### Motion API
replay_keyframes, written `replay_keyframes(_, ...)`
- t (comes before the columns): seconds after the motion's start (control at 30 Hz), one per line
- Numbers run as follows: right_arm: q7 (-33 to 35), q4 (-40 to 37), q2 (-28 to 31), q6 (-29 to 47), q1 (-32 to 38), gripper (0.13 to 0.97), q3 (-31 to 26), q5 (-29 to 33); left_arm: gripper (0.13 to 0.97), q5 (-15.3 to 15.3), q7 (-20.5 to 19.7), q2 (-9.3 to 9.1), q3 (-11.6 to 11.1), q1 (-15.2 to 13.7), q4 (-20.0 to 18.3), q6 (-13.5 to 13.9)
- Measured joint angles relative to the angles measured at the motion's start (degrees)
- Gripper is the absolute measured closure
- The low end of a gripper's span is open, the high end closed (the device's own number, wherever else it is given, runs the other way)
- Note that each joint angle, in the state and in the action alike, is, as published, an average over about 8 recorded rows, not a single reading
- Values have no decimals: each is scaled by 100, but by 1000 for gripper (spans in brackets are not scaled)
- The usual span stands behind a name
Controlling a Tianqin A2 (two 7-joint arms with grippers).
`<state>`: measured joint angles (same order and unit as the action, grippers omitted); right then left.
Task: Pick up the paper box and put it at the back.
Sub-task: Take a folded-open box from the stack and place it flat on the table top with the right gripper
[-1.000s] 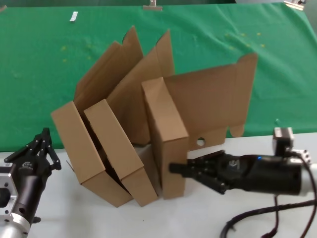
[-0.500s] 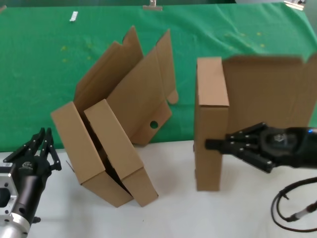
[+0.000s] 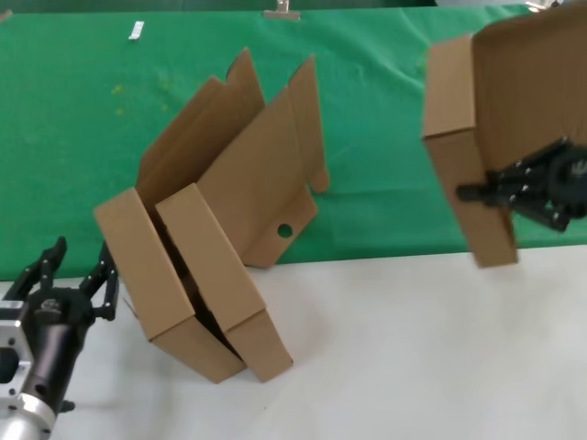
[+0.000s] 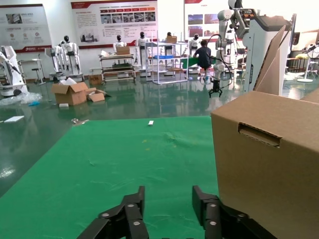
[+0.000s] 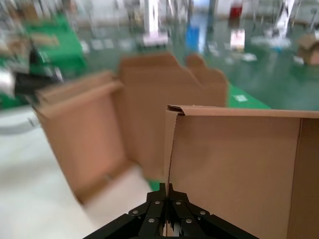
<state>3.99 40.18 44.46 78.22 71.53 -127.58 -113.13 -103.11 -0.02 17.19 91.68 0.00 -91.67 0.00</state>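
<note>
Next, I put the paper box, now over the green cloth's front edge, down with my right gripper and let go of it on the green cloth point(image 3: 500, 187) just behind the white tabletop, clear of the leaning boxes.
My right gripper point(image 3: 470, 193) is shut on the side wall of a brown paper box point(image 3: 463, 137) and holds it in the air at the right, over the front edge of the green cloth point(image 3: 385, 128); its lid stands open. In the right wrist view the jaws point(image 5: 169, 188) pinch the box's thin cardboard wall point(image 5: 234, 164). Two more alike boxes point(image 3: 197, 275) lean together at the left centre, lids open. My left gripper point(image 3: 78, 275) is open and empty, just left of those boxes; in the left wrist view point(image 4: 168, 199) one box point(image 4: 269, 159) is beside it.
The white tabletop point(image 3: 385, 357) lies in front, the green cloth behind it. A small white tag point(image 3: 137, 30) and a metal clip point(image 3: 282, 11) lie at the cloth's far edge.
My right gripper has lifted the paper box away from the other two, up and to the right, toward the green cloth. My left gripper has opened.
</note>
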Motion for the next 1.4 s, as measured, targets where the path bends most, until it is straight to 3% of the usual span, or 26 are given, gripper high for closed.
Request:
replay_keyframes(0.07, 95, -369, -143, -16, 426, 942, -103, 480, 754, 0, 0, 0, 0, 0, 0, 0)
replay_keyframes(0.33, 845, -2368, -1181, -462, 1973, 942, -721, 2209, 561, 0, 0, 0, 0, 0, 0, 0)
replay_keyframes(0.47, 1150, -3213, -1781, -895, 2429, 942, -956, 2821, 561, 0, 0, 0, 0, 0, 0, 0)
replay_keyframes(0.57, 1223, -3608, -2152, -1239, 2604, 942, -1082, 3192, 485, 0, 0, 0, 0, 0, 0, 0)
replay_keyframes(0.73, 1103, -3887, -2568, -1796, 2644, 942, -1202, 3670, 357, 0, 0, 0, 0, 0, 0, 0)
replay_keyframes(1.03, 791, -3987, -2902, -2482, 2346, 942, -1178, 4142, 218, 0, 0, 0, 0, 0, 0, 0)
replay_keyframes(1.4, 675, -4000, -3043, -2802, 1989, 942, -1014, 4436, 143, 0, 0, 0, 0, 0, 0, 0)
